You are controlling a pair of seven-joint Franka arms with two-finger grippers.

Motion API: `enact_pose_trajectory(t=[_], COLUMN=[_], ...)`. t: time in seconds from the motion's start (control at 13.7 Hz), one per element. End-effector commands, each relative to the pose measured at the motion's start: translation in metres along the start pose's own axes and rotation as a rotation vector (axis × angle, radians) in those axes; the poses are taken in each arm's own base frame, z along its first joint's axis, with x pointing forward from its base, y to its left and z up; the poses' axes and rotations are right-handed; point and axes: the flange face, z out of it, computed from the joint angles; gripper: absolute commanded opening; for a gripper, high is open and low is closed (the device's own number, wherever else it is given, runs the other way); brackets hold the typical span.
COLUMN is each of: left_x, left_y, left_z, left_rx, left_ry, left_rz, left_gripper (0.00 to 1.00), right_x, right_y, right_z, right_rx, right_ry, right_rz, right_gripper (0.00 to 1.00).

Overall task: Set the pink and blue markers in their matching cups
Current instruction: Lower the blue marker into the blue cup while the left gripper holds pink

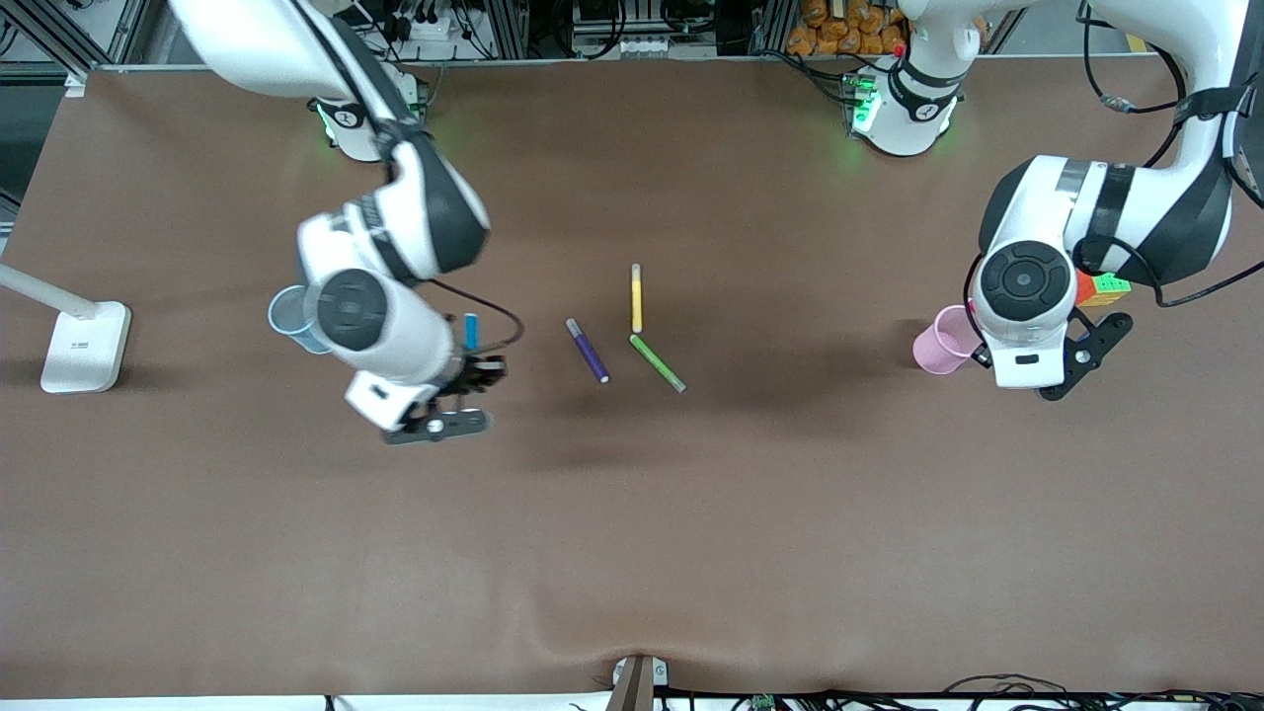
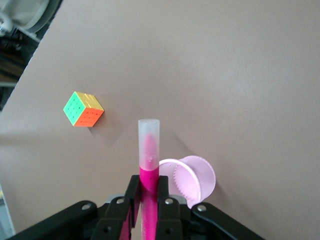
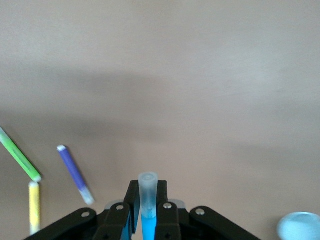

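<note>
Next, my left gripper lets the pink marker go inside the pink cup (image 1: 955, 337) (image 2: 185, 181) near the colourful cube.
My right gripper (image 1: 478, 373) is shut on the blue marker (image 1: 471, 331) and holds it upright above the table, between the light blue cup (image 1: 289, 314) and the loose markers. In the right wrist view the marker's pale end (image 3: 148, 186) sticks out past the fingers, and the blue cup (image 3: 299, 226) shows at the edge. My left gripper (image 2: 149, 182) is shut on the pink marker (image 2: 149, 160), pale end outward, right beside the pink cup (image 2: 192, 180). The pink cup (image 1: 943, 341) stands next to the left hand. The arm hides the pink marker in the front view.
Purple (image 1: 588, 351), yellow (image 1: 636, 298) and green (image 1: 657, 362) markers lie at the table's middle. A colourful cube (image 1: 1104, 288) sits by the left arm, beside the pink cup. A white lamp base (image 1: 87, 346) stands at the right arm's end of the table.
</note>
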Motion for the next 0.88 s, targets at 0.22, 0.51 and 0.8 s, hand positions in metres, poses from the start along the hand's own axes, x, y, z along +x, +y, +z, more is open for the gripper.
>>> enact_pose_trajectory(t=[0.22,0.51,0.8], left_x=[-0.070,-0.091,-0.100], left_y=[0.034,0.038,0.041], left_z=[0.030,0.060,0.081], left_rx=[0.168,0.219,0.245], left_ry=[0.275,0.414,0.558], left_rz=[-0.227,-0.287,-0.280], left_gripper=[0.00,0.00,0.00], right_x=[-0.033,-0.069,-0.108], right_y=[0.143,0.208,0.240], right_z=[-0.058,-0.060,-0.033], right_rx=[0.041,0.041,0.035], right_ry=[0.007,0.055,0.158], right_rz=[-0.211,-0.247,-0.329], right_gripper=[0.00,0.00,0.00])
